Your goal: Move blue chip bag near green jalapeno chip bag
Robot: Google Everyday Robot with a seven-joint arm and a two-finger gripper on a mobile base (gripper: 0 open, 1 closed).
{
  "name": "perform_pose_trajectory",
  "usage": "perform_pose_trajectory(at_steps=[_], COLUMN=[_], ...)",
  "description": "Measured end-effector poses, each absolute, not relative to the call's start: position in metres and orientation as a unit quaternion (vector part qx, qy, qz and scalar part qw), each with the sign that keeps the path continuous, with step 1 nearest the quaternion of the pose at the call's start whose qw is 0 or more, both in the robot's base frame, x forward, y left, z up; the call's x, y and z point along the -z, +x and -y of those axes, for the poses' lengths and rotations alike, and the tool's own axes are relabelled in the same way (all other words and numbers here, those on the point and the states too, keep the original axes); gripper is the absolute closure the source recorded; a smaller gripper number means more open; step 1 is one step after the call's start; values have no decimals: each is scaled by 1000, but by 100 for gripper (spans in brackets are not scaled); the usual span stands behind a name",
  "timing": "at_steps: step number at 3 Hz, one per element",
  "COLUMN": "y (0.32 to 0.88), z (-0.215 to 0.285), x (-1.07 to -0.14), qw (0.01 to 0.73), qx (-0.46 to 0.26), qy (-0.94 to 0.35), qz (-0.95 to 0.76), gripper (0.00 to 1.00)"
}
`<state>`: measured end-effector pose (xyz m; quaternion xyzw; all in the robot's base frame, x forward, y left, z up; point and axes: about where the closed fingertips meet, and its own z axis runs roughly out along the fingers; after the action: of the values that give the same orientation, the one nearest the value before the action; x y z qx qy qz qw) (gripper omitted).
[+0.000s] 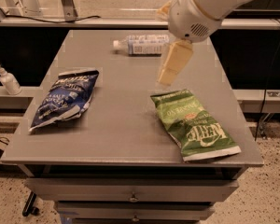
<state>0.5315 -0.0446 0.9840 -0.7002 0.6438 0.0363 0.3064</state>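
The blue chip bag is next for my gripper, which should go to it and close on the bag's far end (83, 76), the one nearer the water bottle.
The blue chip bag (63, 99) lies flat on the left side of the grey table (126, 125), dark navy with white lettering. The green jalapeno chip bag (193, 122) lies on the right side near the front edge, bright green with white "Kettle" lettering. My gripper (167, 78) hangs from the white arm coming in at the top right. It is above the table's middle, just beyond the green bag's far end and well to the right of the blue bag. It holds nothing that I can see.
A clear water bottle (142, 45) with a white-blue label lies on its side at the table's back, behind the gripper. A small white pump bottle (8, 80) stands on a ledge to the left. Drawers (130, 190) sit below the tabletop.
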Motion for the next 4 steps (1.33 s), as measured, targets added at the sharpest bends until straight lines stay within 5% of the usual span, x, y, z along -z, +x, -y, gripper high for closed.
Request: perform_pose_trajectory(at_steps=[4], y=[593], z=[-105], x=[-899], qw=[317], qx=[-110], qy=[-796], qz=[-503], gripper=[0])
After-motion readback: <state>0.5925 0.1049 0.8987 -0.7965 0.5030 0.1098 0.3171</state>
